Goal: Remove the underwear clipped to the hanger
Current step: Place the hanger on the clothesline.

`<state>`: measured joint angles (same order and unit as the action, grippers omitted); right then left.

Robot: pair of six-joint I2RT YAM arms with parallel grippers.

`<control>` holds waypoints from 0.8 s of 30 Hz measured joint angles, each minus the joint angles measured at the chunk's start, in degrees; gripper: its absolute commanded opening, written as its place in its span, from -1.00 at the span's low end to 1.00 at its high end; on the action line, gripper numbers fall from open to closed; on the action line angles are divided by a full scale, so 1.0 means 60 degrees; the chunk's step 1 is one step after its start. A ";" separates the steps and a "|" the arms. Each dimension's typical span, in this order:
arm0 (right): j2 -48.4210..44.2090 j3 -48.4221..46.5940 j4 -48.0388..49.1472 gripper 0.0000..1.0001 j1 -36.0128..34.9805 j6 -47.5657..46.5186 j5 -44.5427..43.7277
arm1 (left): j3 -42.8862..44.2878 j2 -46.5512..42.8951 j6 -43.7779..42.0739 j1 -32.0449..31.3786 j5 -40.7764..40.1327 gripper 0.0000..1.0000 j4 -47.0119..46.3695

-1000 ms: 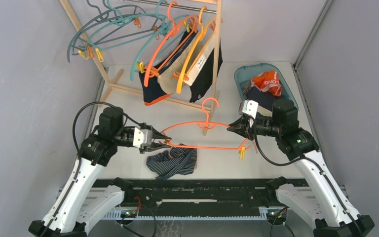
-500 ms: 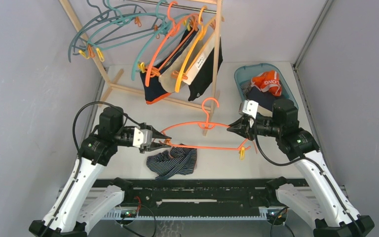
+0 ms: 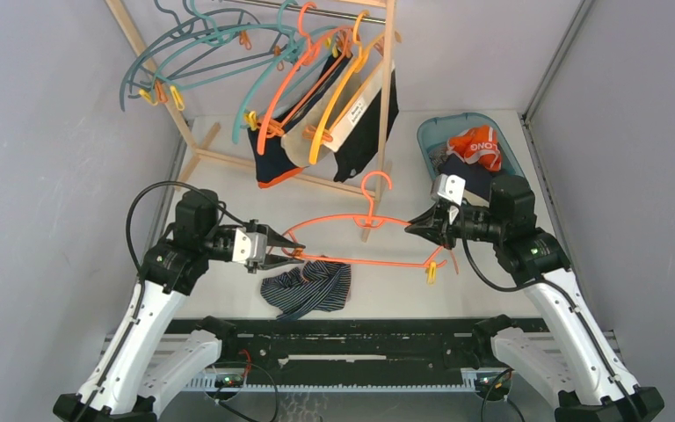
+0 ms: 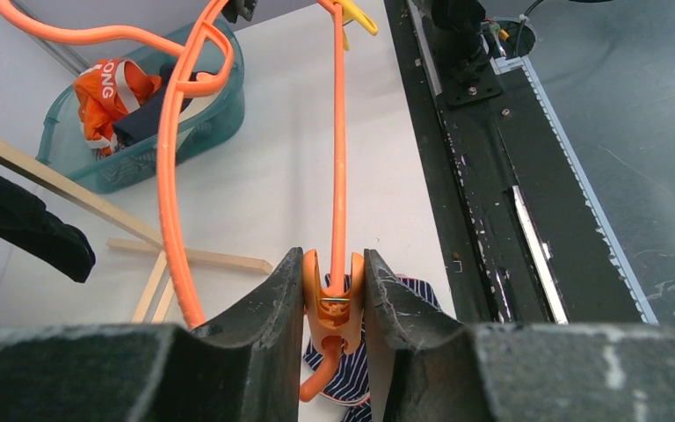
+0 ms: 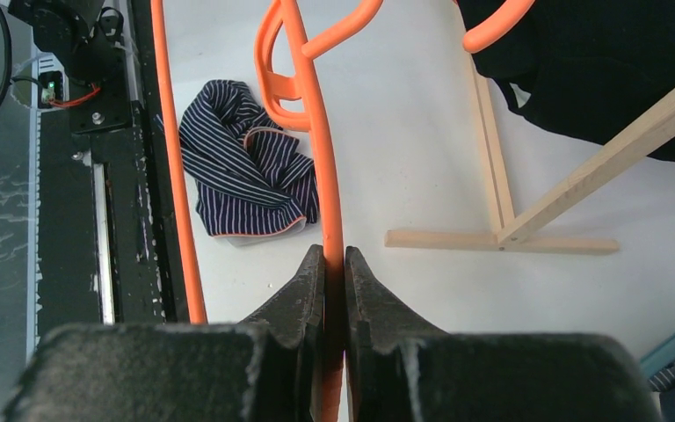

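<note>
My left gripper needs to take the hanger's upper bar [image 3: 308, 222] before it carries the hanger toward the rack, because the underwear lies free but this gripper is pinching the orange clip.
An orange hanger [image 3: 365, 224] is held level above the table between both grippers. My left gripper [image 3: 294, 256] is shut on the orange clip [image 4: 335, 294] at the hanger's left end. My right gripper [image 3: 411, 229] is shut on the hanger's upper bar [image 5: 330, 220]. The navy pale-striped underwear [image 3: 308, 287] lies loose on the table below the left end, free of the clips; it also shows in the right wrist view [image 5: 246, 171]. A yellow clip [image 3: 431, 272] hangs empty at the hanger's right end. More underwear hangs on the rack's hangers [image 3: 316, 123].
A wooden rack [image 3: 385, 114] stands at the back with teal, orange and yellow hangers. A teal basket [image 3: 428, 134] at the back right holds orange and dark cloth. The black rail [image 3: 343, 338] runs along the near edge.
Both arms and the orange hanger have barely moved. The garments on the rack swing slightly. The striped underwear lies where it was.
</note>
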<state>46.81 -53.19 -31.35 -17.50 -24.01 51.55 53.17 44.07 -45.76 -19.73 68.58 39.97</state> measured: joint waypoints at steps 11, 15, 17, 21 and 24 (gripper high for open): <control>-0.0011 0.0000 0.0120 -1.00 0.0109 0.0157 0.0208 | -0.0168 -0.0135 -0.0106 0.0044 -0.0142 -0.21 -0.0073; -0.0018 0.0000 0.0135 -1.00 0.0087 0.0036 0.0087 | -0.0168 -0.0259 -0.0324 0.0044 -0.0397 0.20 0.0022; -0.0051 0.0004 0.0211 -1.00 0.0007 -0.0120 -0.0095 | -0.0164 -0.0335 -0.0525 0.0044 -0.0535 0.38 0.0273; -0.0131 0.0004 0.0328 -1.00 -0.0259 -0.0419 -0.0503 | -0.0073 -0.0452 -0.1169 0.0044 -0.0860 0.63 0.1220; -0.0138 0.0004 0.0335 -1.00 -0.0455 -0.0601 -0.0699 | 0.0084 -0.0546 -0.1504 0.0044 -0.1100 0.71 0.1891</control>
<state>45.98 -53.17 -29.34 -20.23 -27.62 47.35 53.67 40.80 -54.78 -19.46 61.98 51.31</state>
